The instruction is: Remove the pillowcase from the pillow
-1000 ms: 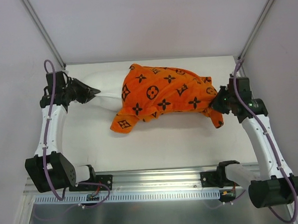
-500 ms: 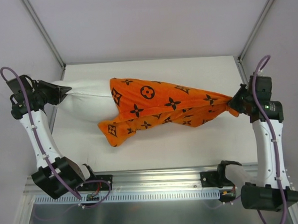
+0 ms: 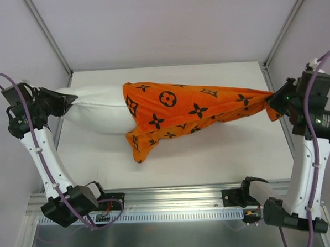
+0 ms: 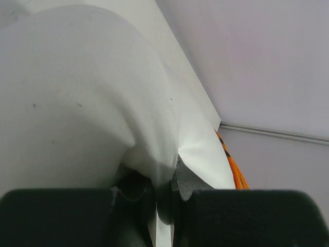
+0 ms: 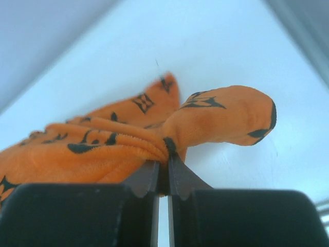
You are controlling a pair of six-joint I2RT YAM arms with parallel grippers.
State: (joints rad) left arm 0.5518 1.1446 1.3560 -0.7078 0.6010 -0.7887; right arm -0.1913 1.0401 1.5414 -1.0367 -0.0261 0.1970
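The robot's two arms are spread wide, yet the open end of the pillowcase wraps the pillow, so next the left gripper eases back, opens and takes the pillow's near corner (image 3: pixel 79 120).
The orange pillowcase (image 3: pixel 192 108) with black motifs is stretched taut across the table, lifted at its right end. Its open left end still wraps the right part of the white pillow (image 3: pixel 98 107). My left gripper (image 3: pixel 69 99) is shut on the pillow's left end, at the table's far left. In the left wrist view the white pillow (image 4: pixel 77 103) bulges from my left gripper (image 4: pixel 164 195), and an orange sliver of the pillowcase (image 4: pixel 234 170) shows behind. My right gripper (image 3: pixel 274 100) is shut on the pillowcase's right corner; the right wrist view shows the pillowcase (image 5: pixel 103 139) bunched in my right gripper (image 5: pixel 165 159).
The white table (image 3: pixel 210 149) is bounded by pale walls at the back and sides, with slanted frame posts (image 3: pixel 47 33) at the back corners. A metal rail (image 3: pixel 174 197) carrying both arm bases runs along the near edge.
Both arms have pulled outward and up. The pillowcase went from bunched to stretched, sliding right and exposing more of the white pillow. My right gripper moved further right over the last half second.
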